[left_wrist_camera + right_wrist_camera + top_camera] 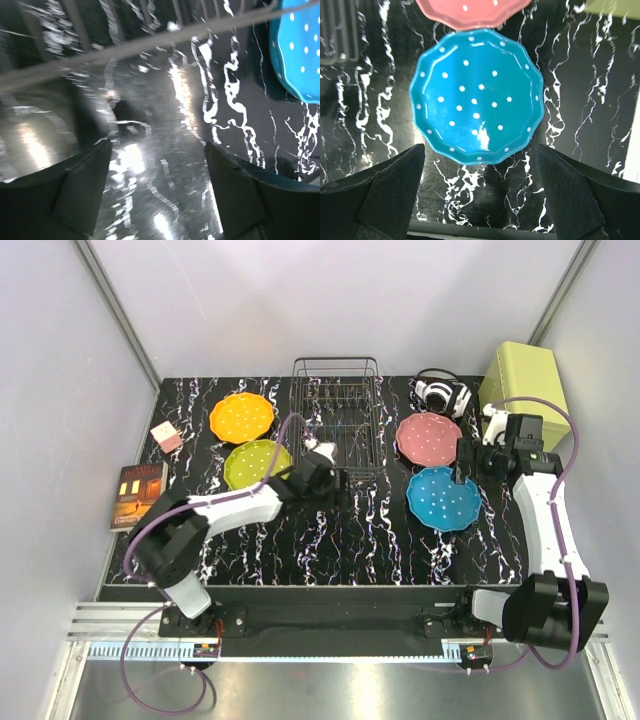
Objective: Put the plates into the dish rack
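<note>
The robot's right gripper will close its fingers and push their tips against the inside of the blue plate's rim [411,498] [416,102], on the side that faces the black wire dish rack, to slide the plate over the table.
The black wire dish rack [335,415] stands at the back centre with no plates in it. The orange plate [242,417] and yellow-green plate [255,462] lie flat to its left. The pink plate [428,438] and blue plate [444,498] lie flat to its right. My left gripper [338,484] is open and empty, low over the table by the middle of the rack's front edge; the rack's wire [150,45] crosses its blurred view. My right gripper [463,462] is open and empty above the blue plate [476,95], with the pink plate's [470,12] edge beyond.
White-and-black headphones [440,392] and a pale green box [523,380] sit at the back right. A small pink box [166,436] and a dark book [138,495] lie at the left edge. Grey walls enclose the table on three sides.
</note>
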Action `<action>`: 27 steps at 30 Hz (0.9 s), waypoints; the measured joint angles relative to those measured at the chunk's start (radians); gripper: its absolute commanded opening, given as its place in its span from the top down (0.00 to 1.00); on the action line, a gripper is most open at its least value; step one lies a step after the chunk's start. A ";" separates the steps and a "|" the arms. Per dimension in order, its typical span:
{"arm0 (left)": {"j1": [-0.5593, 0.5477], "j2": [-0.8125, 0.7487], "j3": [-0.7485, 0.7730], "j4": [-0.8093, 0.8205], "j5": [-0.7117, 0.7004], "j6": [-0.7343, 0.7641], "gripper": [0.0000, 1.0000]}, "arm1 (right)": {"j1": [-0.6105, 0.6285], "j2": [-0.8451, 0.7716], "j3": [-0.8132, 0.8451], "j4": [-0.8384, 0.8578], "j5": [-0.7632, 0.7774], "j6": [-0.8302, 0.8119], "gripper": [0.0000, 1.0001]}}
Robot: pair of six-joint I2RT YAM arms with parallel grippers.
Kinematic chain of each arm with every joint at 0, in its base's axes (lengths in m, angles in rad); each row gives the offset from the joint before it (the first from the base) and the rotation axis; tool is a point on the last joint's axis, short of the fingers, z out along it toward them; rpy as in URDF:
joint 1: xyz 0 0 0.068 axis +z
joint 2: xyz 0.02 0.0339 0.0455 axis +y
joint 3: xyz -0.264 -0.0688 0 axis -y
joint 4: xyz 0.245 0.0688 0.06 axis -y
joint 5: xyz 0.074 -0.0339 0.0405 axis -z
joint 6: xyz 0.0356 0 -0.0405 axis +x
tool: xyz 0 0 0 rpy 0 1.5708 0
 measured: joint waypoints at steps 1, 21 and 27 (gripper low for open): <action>-0.016 0.028 0.006 0.014 0.001 -0.018 0.28 | -0.011 0.014 -0.004 0.001 -0.011 -0.009 0.00; -0.100 0.196 0.160 0.076 0.019 0.044 0.26 | -0.048 0.236 -0.236 0.115 -0.238 -0.570 0.50; 0.023 -0.012 0.046 0.013 -0.001 0.104 0.25 | 0.115 0.361 -0.234 0.205 -0.254 -0.704 0.75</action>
